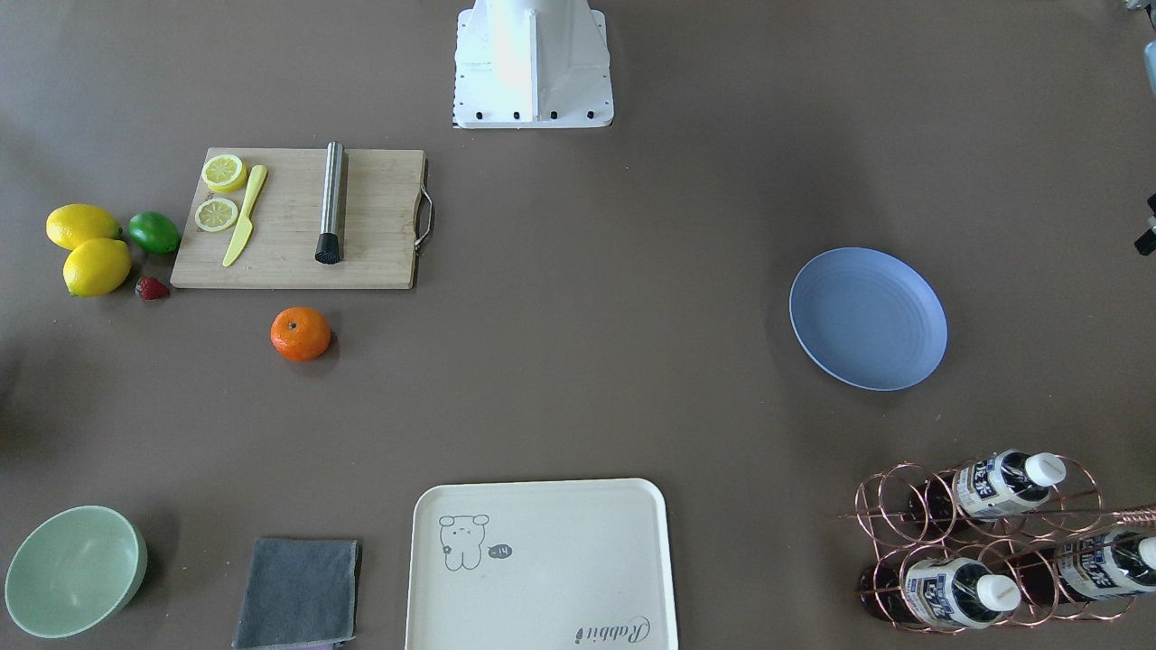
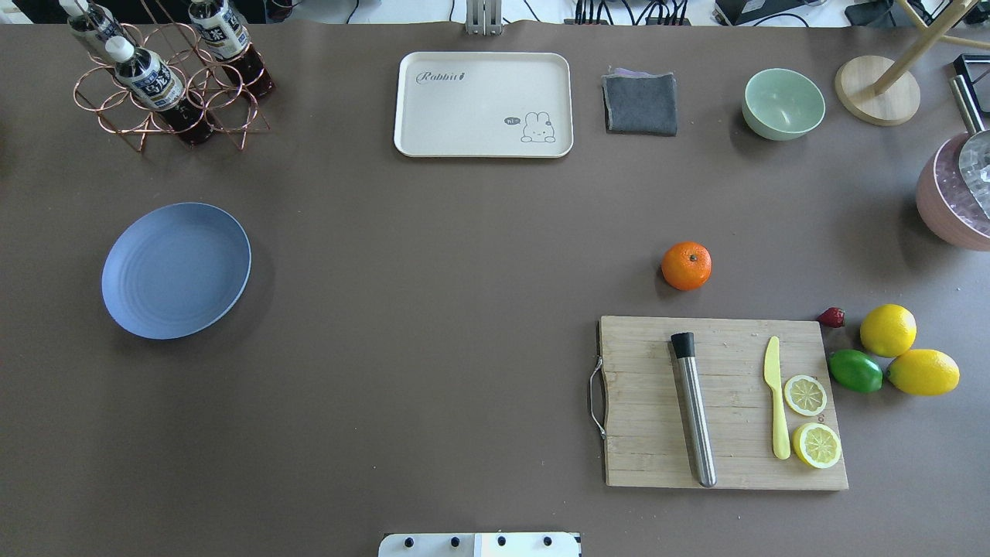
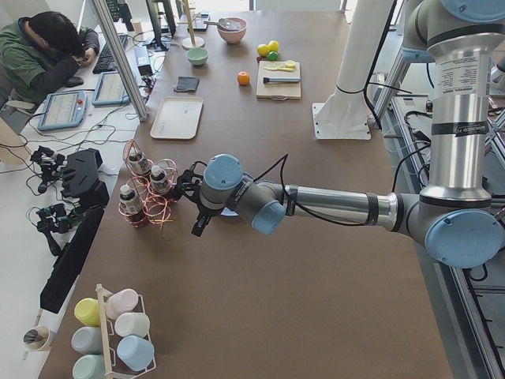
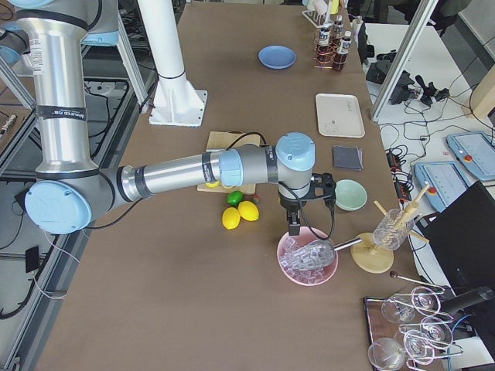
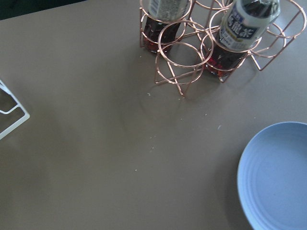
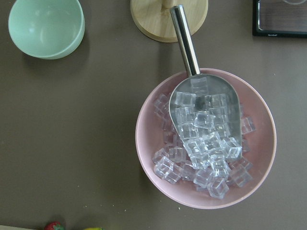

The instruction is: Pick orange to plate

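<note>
Next, my left gripper should go to the pale blue plate's rim [image 1: 946, 324] [image 5: 238, 178], on the side farthest from the orange, and close there.
The orange [image 1: 300, 333] [image 2: 686, 265] sits alone on the brown table, just beyond the far edge of the cutting board. Far across the table lies the pale blue plate [image 1: 868, 318] [image 2: 176, 270], bare; its rim fills the lower right of the left wrist view [image 5: 278, 177]. My left gripper [image 3: 197, 227] hangs above the table near the plate and the bottle rack. My right gripper [image 4: 294, 226] hovers over the pink ice bowl, well away from the orange. Both show in the side views, and they are wide open.
A wooden cutting board [image 2: 731, 418] holds a steel muddler, a yellow knife and lemon slices. Two lemons [image 2: 888, 330], a lime and a strawberry lie beside it. A cream tray [image 2: 483, 104], grey cloth, mint bowl [image 2: 783, 103], copper bottle rack [image 2: 166, 85] and pink ice bowl [image 6: 206, 139] line the far side.
</note>
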